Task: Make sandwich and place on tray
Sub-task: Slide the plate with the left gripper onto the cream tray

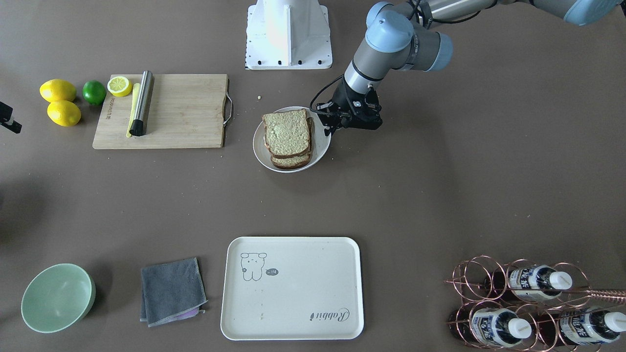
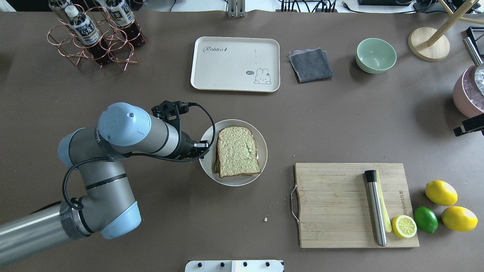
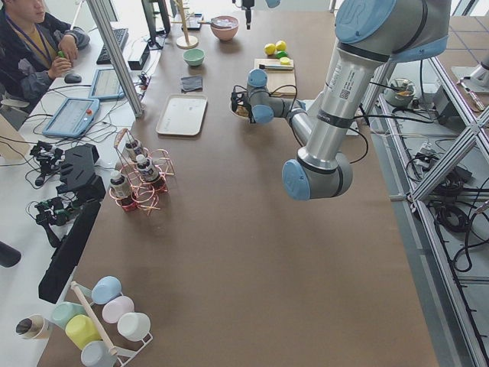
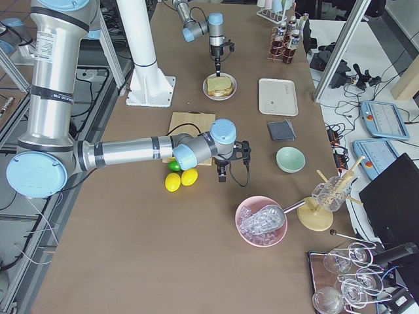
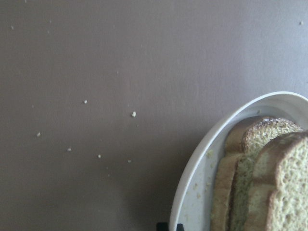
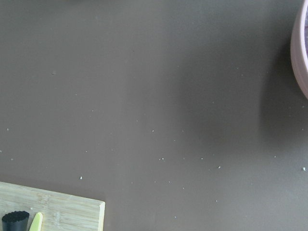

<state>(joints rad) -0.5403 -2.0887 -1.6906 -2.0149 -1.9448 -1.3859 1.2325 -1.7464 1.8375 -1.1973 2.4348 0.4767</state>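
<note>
Next, I put the white plate with my left gripper on the cream tray (image 1: 294,292), between rabbit drawing and lettering.
The sandwich (image 1: 287,134), two stacked slices of brown-crusted bread, lies on a small round white plate (image 1: 259,146) at mid-table. No egg shows between the slices. It also shows in the overhead view (image 2: 237,151) and the left wrist view (image 5: 269,178). My left gripper (image 1: 326,128) is at the plate's rim (image 2: 208,166) on the robot's left side, its fingertips close together across the rim (image 5: 192,192). The cream tray (image 2: 227,64) lies bare on the far side of the table. My right gripper (image 4: 221,173) hovers beyond the cutting board; I cannot tell whether it is open.
A wooden cutting board (image 2: 332,204) holds a steel cylinder (image 2: 376,207) and a lemon half (image 2: 404,226). Two lemons and a lime lie beside it. A grey cloth (image 2: 311,64) and a green bowl (image 2: 376,54) sit next to the tray. A copper bottle rack (image 2: 94,37) is far left.
</note>
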